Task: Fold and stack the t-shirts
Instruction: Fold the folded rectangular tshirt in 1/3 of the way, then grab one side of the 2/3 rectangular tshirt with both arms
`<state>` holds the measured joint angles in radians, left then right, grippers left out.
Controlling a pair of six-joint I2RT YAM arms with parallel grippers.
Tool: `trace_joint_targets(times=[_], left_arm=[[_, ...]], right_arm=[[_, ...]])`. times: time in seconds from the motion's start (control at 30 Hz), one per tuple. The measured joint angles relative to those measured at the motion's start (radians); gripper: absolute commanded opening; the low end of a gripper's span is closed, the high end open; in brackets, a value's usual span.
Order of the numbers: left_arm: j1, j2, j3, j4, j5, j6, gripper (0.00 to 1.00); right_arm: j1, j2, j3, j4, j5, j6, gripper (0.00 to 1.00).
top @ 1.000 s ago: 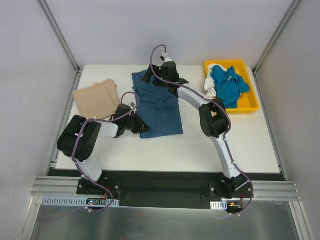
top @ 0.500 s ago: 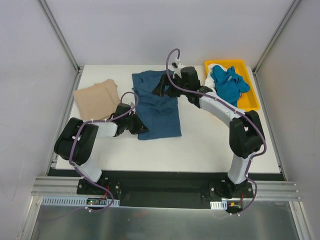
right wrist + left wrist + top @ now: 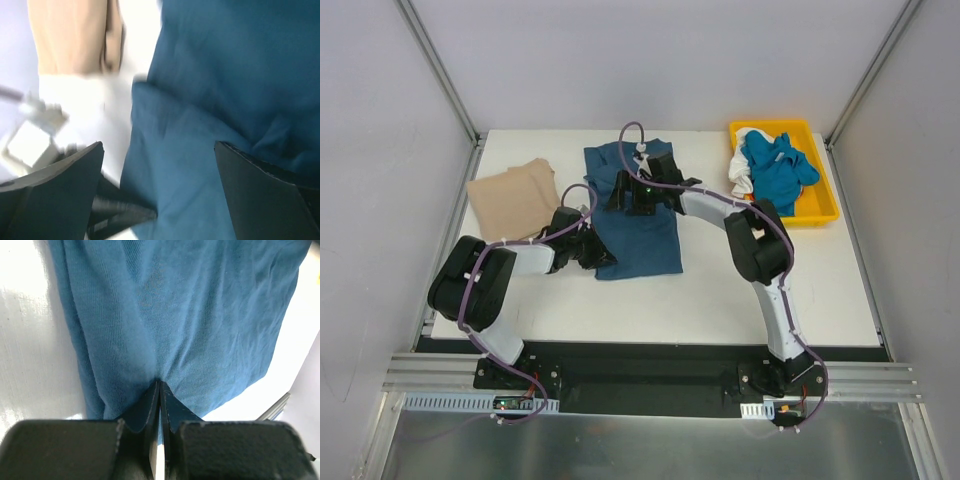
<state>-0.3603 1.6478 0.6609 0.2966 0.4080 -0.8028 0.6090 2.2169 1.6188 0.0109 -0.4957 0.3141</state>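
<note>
The left gripper I use is pinching the teal-blue t-shirt inside its near corner, so next I open it and grip that corner itself [image 3: 599, 277], with my right gripper on the other end of the t-shirt's hem.
A dark teal-blue t-shirt [image 3: 645, 235] lies partly folded mid-table. My left gripper [image 3: 603, 260] is at its near-left edge, shut on a pinch of that cloth [image 3: 190, 315], the jaws [image 3: 160, 386] pressed together with fabric between them. My right gripper [image 3: 621, 199] hovers over the shirt's upper left part, open wide, with teal cloth [image 3: 225, 75], a strip of white table and my left gripper's finger showing below its gap [image 3: 160, 167]. A folded tan-beige t-shirt [image 3: 515, 197] lies at the back left and also shows in the right wrist view [image 3: 75, 35]. A brighter blue t-shirt [image 3: 778, 170] and a white one [image 3: 744, 160] are bunched in the tray.
The yellow tray [image 3: 825, 212] stands at the back right corner. Metal frame posts rise at both back corners. The left arm's finger [image 3: 115, 215] shows low in the right wrist view, close to my right gripper.
The right arm swung from the shirt's back edge out to the right, then back over the shirt's upper left. The teal shirt now looks narrower at its near right. The left gripper stayed put.
</note>
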Motion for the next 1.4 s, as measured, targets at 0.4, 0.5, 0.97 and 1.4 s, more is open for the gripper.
trace_joint_targets(times=[0.4,0.5,0.97,1.4], left_arm=[[0.000,-0.037,-0.008,-0.038,-0.015,0.010,0.24],[0.000,-0.077,0.004,-0.087,-0.018,0.026,0.41],[0.000,-0.646,-0.016,-0.344,-0.151,0.090,0.99],[0.000,-0.655,-0.202,-0.454,-0.235,0.044,0.94]], right_arm=[[-0.136,0.089,0.203,-0.080,0.035,-0.037,0.96],[-0.132,-0.005,0.143,-0.116,0.077,-0.090,0.97],[-0.115,-0.864,-0.586,-0.013,0.350,-0.203,0.97],[-0.115,-0.902,-0.903,-0.034,0.286,-0.090,0.97]])
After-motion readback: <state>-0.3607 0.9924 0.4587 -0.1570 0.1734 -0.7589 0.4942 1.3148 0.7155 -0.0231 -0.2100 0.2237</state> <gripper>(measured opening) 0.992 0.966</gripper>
